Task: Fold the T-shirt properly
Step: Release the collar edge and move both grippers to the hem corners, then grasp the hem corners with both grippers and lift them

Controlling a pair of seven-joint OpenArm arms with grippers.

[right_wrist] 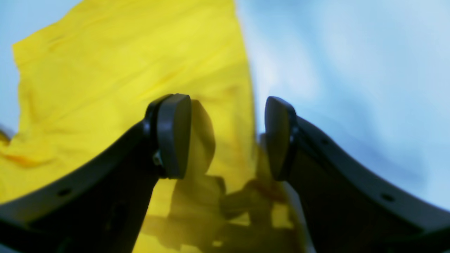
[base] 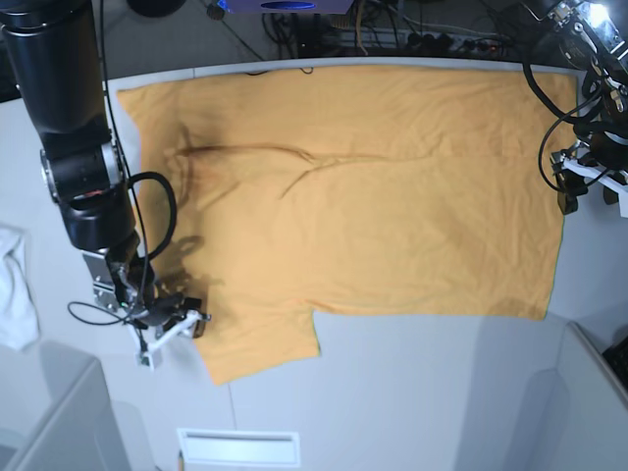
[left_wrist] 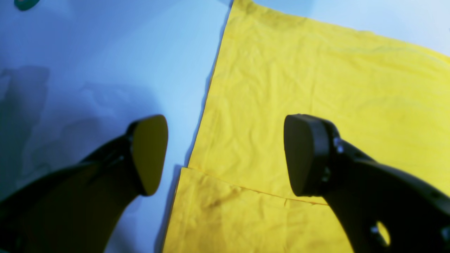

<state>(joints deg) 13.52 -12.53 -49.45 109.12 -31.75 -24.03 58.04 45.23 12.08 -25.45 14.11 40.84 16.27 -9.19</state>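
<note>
I should next move my left gripper along the T-shirt to its far hem corner (base: 546, 308) (left_wrist: 230, 19), the one away from the short sleeve, and close it there.
The T-shirt (base: 353, 196) lies spread flat across the table, orange in the base view and yellow in both wrist views. One short sleeve (base: 260, 339) points toward the front left. My right gripper (base: 169, 322) is low at that sleeve's outer edge. In the right wrist view it (right_wrist: 226, 137) is open, and the shirt (right_wrist: 123, 70) has its edge running between the fingers. My left gripper (base: 592, 191) hangs at the shirt's right edge. It (left_wrist: 226, 154) is open above the cloth border of the shirt (left_wrist: 316, 88), with nothing held.
A small white cloth (base: 15, 285) lies at the table's left edge. Grey bin walls stand at the front left (base: 49, 412) and front right (base: 589, 392). Cables run along the back (base: 392, 29). A white slot plate (base: 235, 446) sits at the front.
</note>
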